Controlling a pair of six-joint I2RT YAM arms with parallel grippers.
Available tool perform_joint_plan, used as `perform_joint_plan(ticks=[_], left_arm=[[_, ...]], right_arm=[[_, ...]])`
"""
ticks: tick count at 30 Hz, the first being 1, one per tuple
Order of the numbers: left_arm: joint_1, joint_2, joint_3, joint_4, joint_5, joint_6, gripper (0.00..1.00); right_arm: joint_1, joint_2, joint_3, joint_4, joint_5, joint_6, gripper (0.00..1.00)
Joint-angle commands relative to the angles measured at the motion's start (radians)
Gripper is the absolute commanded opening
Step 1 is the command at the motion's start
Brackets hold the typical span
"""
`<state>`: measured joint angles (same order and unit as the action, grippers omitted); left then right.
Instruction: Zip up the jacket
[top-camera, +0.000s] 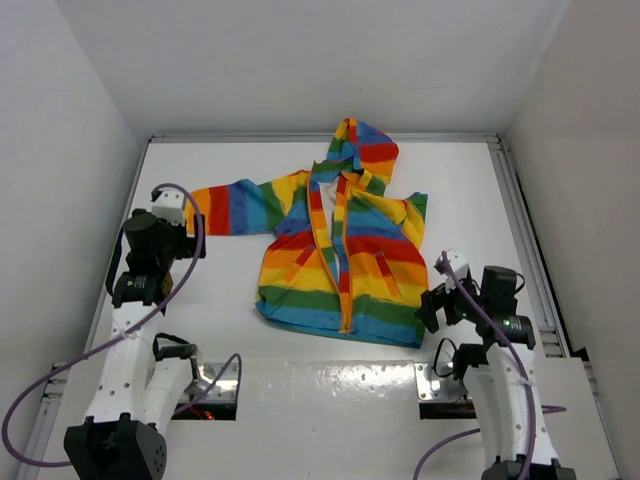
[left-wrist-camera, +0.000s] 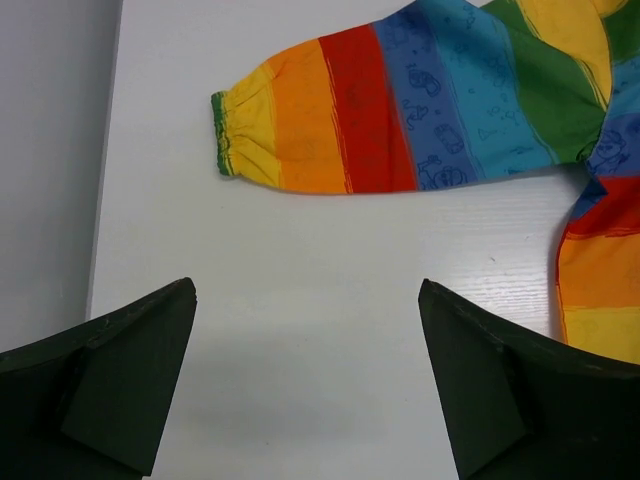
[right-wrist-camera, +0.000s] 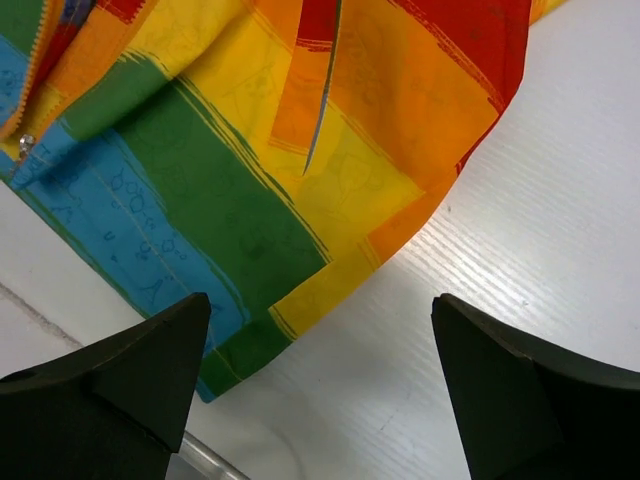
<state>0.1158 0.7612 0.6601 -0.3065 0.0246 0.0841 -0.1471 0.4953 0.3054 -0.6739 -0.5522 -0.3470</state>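
The rainbow-striped jacket's green stripe (top-camera: 357, 309) (right-wrist-camera: 85, 118) beside the silver zipper slider is the next place for my right gripper to go and close.
The rainbow-striped hooded jacket (top-camera: 340, 255) lies flat on its back in the middle of the white table, hood pointing away. Its orange zipper (top-camera: 345, 290) runs up the front, and the top part gapes, showing pale lining. One sleeve (left-wrist-camera: 400, 110) stretches left, cuff (left-wrist-camera: 228, 135) towards the left arm. My left gripper (left-wrist-camera: 307, 290) is open and empty over bare table just short of that sleeve; in the top view the left gripper (top-camera: 185, 230) sits beside the cuff. My right gripper (right-wrist-camera: 322, 300) is open and empty over the jacket's near right hem corner (right-wrist-camera: 250, 340). The silver zipper slider (right-wrist-camera: 25, 145) shows at the hem.
White walls close in the table (top-camera: 230, 300) on the left, back and right. A metal rail (top-camera: 520, 230) runs along the right edge. Purple cables loop from both arms. Mounting plates (top-camera: 215, 385) sit at the near edge.
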Motion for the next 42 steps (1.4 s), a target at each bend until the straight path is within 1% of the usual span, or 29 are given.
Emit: perform_joint_plan(ticks=[1, 2, 3, 4, 5, 6, 7, 8, 9, 11, 12, 13, 14, 16, 17, 20, 22, 23, 24, 25, 26, 27, 28, 29, 30, 35, 38, 39, 42], left_arm=[[-0.015, -0.007, 0.001, 0.0, 0.018, 0.06, 0.99], [-0.015, -0.007, 0.013, 0.0, 0.027, 0.06, 0.99], [-0.024, -0.007, 0.013, 0.0, 0.028, 0.06, 0.99], [-0.024, -0.019, 0.013, 0.0, 0.055, 0.06, 0.99], [-0.024, -0.019, 0.013, 0.0, 0.055, 0.06, 0.99], [-0.033, -0.019, 0.025, 0.0, 0.055, 0.06, 0.99], [-0.033, -0.019, 0.038, 0.0, 0.055, 0.039, 0.97], [-0.033, 0.002, 0.047, 0.0, 0.055, 0.028, 0.93], [-0.033, 0.018, 0.073, -0.017, 0.046, 0.019, 0.87], [-0.033, 0.055, 0.107, -0.058, 0.022, -0.05, 0.86], [-0.033, 0.091, 0.142, -0.075, 0.021, -0.072, 0.9], [-0.033, 0.108, 0.156, -0.089, 0.021, -0.098, 0.98], [-0.033, 0.121, 0.167, -0.098, 0.031, -0.109, 1.0], [-0.033, 0.144, 0.177, -0.109, 0.052, -0.109, 1.0], [-0.033, 0.144, 0.177, -0.109, 0.052, -0.109, 1.0], [-0.033, 0.144, 0.177, -0.1, 0.052, -0.127, 1.0], [-0.033, 0.144, 0.177, -0.1, 0.017, -0.156, 1.0], [-0.033, 0.144, 0.167, -0.1, 0.017, -0.167, 1.0], [-0.033, 0.135, 0.167, -0.1, 0.008, -0.179, 1.0], [-0.033, 0.125, 0.158, -0.1, 0.008, -0.179, 1.0], [-0.033, 0.125, 0.147, -0.1, 0.008, -0.19, 1.0], [-0.033, 0.125, 0.147, -0.1, -0.002, -0.21, 1.0], [-0.033, 0.116, 0.138, -0.1, -0.012, -0.221, 1.0], [-0.022, 0.116, 0.138, -0.1, -0.012, -0.233, 1.0], [-0.013, 0.116, 0.127, -0.1, -0.012, -0.254, 1.0], [-0.002, 0.107, 0.105, -0.1, -0.032, -0.306, 1.0], [-0.002, 0.107, 0.105, -0.1, -0.032, -0.307, 1.0], [-0.002, 0.107, 0.105, -0.1, -0.032, -0.307, 1.0], [-0.002, 0.107, 0.096, -0.091, -0.012, -0.307, 1.0]], right_arm=[[0.011, 0.017, 0.058, 0.007, -0.026, 0.066, 0.91], [0.024, 0.032, 0.075, -0.028, -0.04, 0.084, 0.89], [0.036, 0.092, 0.108, -0.045, -0.108, 0.095, 0.84], [0.079, 0.11, 0.138, -0.067, -0.138, 0.097, 0.84], [0.099, 0.126, 0.146, -0.041, -0.15, 0.191, 0.84], [0.124, 0.182, 0.158, -0.039, -0.158, 0.219, 0.81], [0.226, 0.202, 0.188, -0.033, -0.153, 0.262, 0.81], [0.25, 0.221, 0.199, -0.014, -0.146, 0.305, 0.81], [0.264, 0.27, 0.208, -0.006, -0.149, 0.321, 0.81], [0.319, 0.316, 0.228, 0.001, -0.137, 0.403, 0.8], [0.357, 0.343, 0.242, -0.004, -0.091, 0.436, 0.8], [0.377, 0.353, 0.248, -0.004, -0.078, 0.462, 0.8], [0.427, 0.379, 0.258, -0.015, -0.068, 0.514, 0.8], [0.463, 0.437, 0.264, -0.035, -0.003, 0.545, 0.8], [0.498, 0.451, 0.276, -0.042, 0.003, 0.589, 0.8], [0.596, 0.506, 0.31, -0.055, 0.083, 0.626, 0.8], [0.632, 0.55, 0.337, -0.061, 0.113, 0.658, 0.8], [0.679, 0.561, 0.345, -0.056, 0.13, 0.666, 0.8], [0.691, 0.577, 0.374, -0.058, 0.139, 0.68, 0.8], [0.705, 0.626, 0.386, -0.056, 0.146, 0.719, 0.78], [0.731, 0.641, 0.397, -0.059, 0.171, 0.733, 0.77], [0.741, 0.663, 0.426, -0.064, 0.185, 0.743, 0.74], [0.756, 0.711, 0.435, -0.072, 0.213, 0.77, 0.74], [0.762, 0.726, 0.442, -0.073, 0.219, 0.778, 0.72], [0.759, 0.773, 0.46, -0.076, 0.222, 0.802, 0.71], [0.764, 0.861, 0.498, -0.066, 0.19, 0.911, 0.71], [0.765, 0.91, 0.515, -0.062, 0.193, 0.98, 0.71], [0.765, 0.931, 0.518, -0.038, 0.192, 0.997, 0.7], [0.765, 0.965, 0.514, -0.04, 0.184, 1.077, 0.68]])
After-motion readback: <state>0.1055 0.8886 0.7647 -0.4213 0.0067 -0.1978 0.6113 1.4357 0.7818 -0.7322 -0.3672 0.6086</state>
